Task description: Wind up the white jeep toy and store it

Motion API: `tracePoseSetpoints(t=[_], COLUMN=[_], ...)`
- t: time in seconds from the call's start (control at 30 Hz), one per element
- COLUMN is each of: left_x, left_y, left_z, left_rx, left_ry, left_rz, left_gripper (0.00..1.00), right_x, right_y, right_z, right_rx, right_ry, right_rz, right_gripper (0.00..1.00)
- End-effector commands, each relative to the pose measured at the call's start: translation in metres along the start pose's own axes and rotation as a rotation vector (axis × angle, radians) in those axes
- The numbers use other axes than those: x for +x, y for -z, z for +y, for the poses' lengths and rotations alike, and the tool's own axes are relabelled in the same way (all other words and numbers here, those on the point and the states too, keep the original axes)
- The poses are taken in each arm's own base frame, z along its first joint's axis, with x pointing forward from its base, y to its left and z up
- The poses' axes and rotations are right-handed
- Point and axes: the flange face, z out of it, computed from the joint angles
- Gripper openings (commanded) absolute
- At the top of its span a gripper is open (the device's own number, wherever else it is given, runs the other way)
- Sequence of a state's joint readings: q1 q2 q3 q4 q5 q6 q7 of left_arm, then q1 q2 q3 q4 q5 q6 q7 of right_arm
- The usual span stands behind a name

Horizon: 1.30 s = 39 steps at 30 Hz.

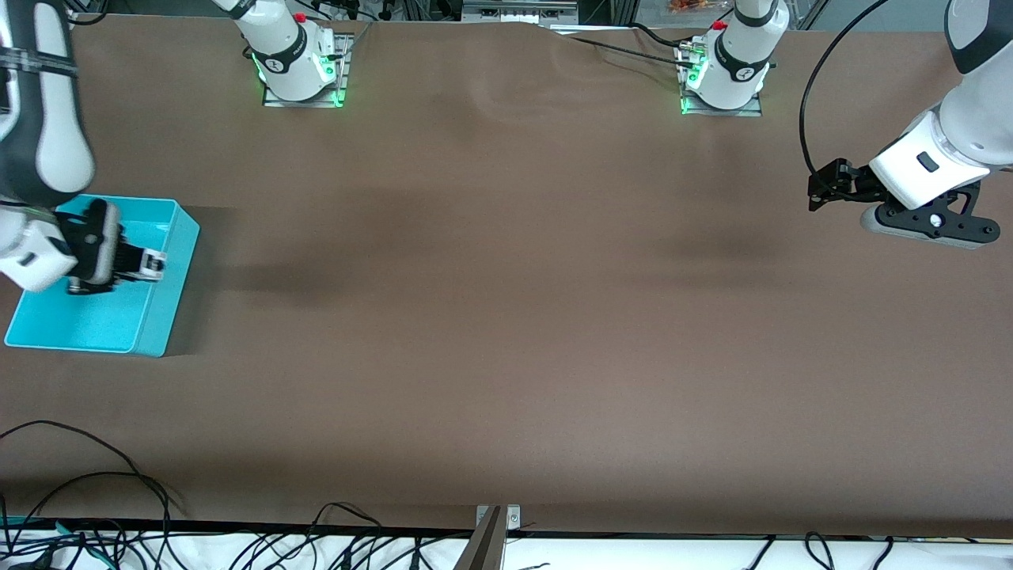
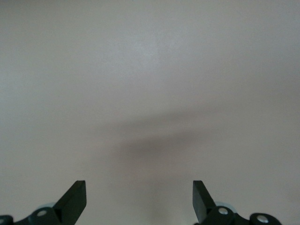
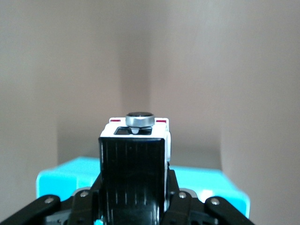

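Note:
The white jeep toy, now hanging over the table beside the turquoise bin, will be set down by my right gripper on the turquoise bin's bottom (image 1: 125, 253), toward the side of the bin farthest from the cables.
The white jeep toy (image 3: 135, 154), white with a black roof and a grey spare wheel at its end, is clamped between the fingers of my right gripper (image 3: 135, 199). In the front view that right gripper (image 1: 146, 263) hangs high beside the turquoise bin (image 1: 158, 317) at the right arm's end of the table, and the white jeep toy (image 1: 153, 262) shows as a small white and black tip. My left gripper (image 1: 815, 194) is open and empty, held above bare table at the left arm's end, where that arm waits. In its own wrist view the left gripper (image 2: 139, 199) has its fingers wide apart.
The bin (image 3: 215, 183) shows behind the toy in the right wrist view. Brown cloth (image 1: 506, 317) covers the table. Loose black cables (image 1: 95, 491) lie along the edge nearest the front camera, with a metal bracket (image 1: 495, 530) at its middle.

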<state>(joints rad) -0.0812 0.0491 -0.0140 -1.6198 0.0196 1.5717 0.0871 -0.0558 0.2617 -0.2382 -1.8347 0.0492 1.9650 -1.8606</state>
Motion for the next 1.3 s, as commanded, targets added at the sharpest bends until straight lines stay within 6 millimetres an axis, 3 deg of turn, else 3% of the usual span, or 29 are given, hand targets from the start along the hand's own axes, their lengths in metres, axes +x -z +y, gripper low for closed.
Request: tracePoseSetpoints(t=[0.0,0.13,0.33,0.57,0.7,1.03,1.07,1.14,1.17,1.24,1.27], left_x=[0.004,0.004,0.004,0.004,0.004,0.004,0.004,0.004,0.004,0.004,0.004], left_y=[0.005,0.005,0.005,0.005,0.005,0.006,0.006,0.006,0.005,0.006,0.005], left_z=[0.002,0.002,0.000,0.000,0.000,0.000,0.000,0.000,0.000,0.000,0.000], left_rx=[-0.016,-0.016,-0.013,-0.012,-0.010,-0.008,-0.008,-0.008,-0.009,-0.008,-0.009], left_ry=[0.006,0.001,0.003,0.005,0.005,0.003,0.003,0.003,0.002,0.002,0.002], left_rz=[0.002,0.002,0.002,0.002,0.001,0.004,0.003,0.003,0.001,0.003,0.001], left_gripper=[1.00,1.00,1.00,1.00,1.00,1.00,1.00,1.00,1.00,1.00,1.00], right_x=[-0.049,-0.085,-0.118,-0.156,-0.161,-0.165,-0.166,-0.167,-0.166,-0.166,-0.166], right_y=[-0.002,-0.021,-0.052,-0.118,-0.149,-0.177,-0.178,-0.179,-0.180,-0.180,-0.180], right_z=[-0.018,-0.030,-0.040,-0.051,-0.049,-0.048,-0.048,-0.049,-0.048,-0.048,-0.048], right_rx=[0.009,0.029,0.015,0.005,0.020,0.030,0.029,0.028,0.028,0.027,0.027], right_ry=[0.006,-0.013,-0.006,-0.010,-0.025,-0.046,-0.048,-0.055,-0.054,-0.057,-0.058], right_rz=[0.040,0.039,0.042,0.127,0.143,0.135,0.135,0.139,0.142,0.145,0.147], right_gripper=[0.05,0.05,0.05,0.05,0.05,0.07,0.11,0.27,0.42,0.94,1.00])
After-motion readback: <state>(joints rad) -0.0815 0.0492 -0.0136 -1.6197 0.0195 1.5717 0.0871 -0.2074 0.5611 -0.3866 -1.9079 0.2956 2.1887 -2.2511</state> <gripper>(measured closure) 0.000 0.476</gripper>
